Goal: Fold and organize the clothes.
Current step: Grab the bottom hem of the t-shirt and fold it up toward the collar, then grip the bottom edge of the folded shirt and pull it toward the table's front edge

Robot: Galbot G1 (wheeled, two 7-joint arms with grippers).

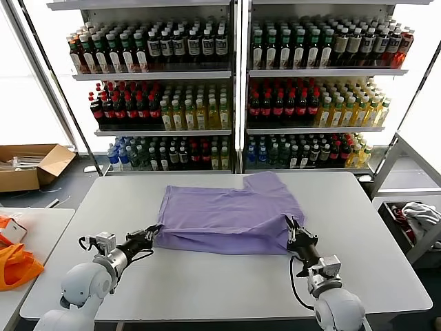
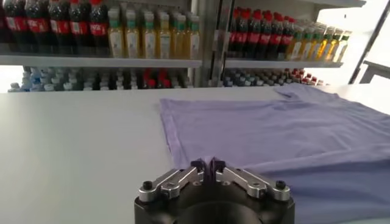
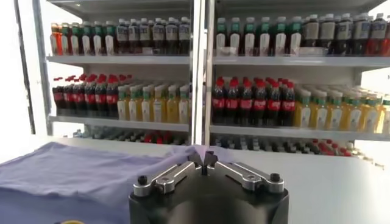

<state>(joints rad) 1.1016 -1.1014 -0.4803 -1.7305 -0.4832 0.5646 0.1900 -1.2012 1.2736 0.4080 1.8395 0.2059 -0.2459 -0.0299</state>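
The shirt lies near the far edge of the table, so the robot's left gripper needs to grasp the shirt's near fold (image 1: 167,245) and help draw the shirt closer before the next fold.
The clothes, one lavender T-shirt (image 1: 227,217), lie folded over on the grey table (image 1: 207,289), a sleeve pointing to the far side. No print shows. My left gripper (image 1: 157,231) is at the shirt's near left corner. In the left wrist view its jaws (image 2: 208,164) stand nearly together with a strip of the purple cloth (image 2: 292,134) pinched between them. My right gripper (image 1: 291,222) is at the near right corner. In the right wrist view its tips (image 3: 203,159) are close together, with the edge of the fabric (image 3: 73,176) caught at them.
Shelves of bottled drinks (image 1: 234,89) stand behind the table. An orange cloth bag (image 1: 17,265) lies on a side table to the left, beyond it a cardboard box (image 1: 27,165) on the floor. A bin with grey-white and red cloth (image 1: 413,221) stands at the right.
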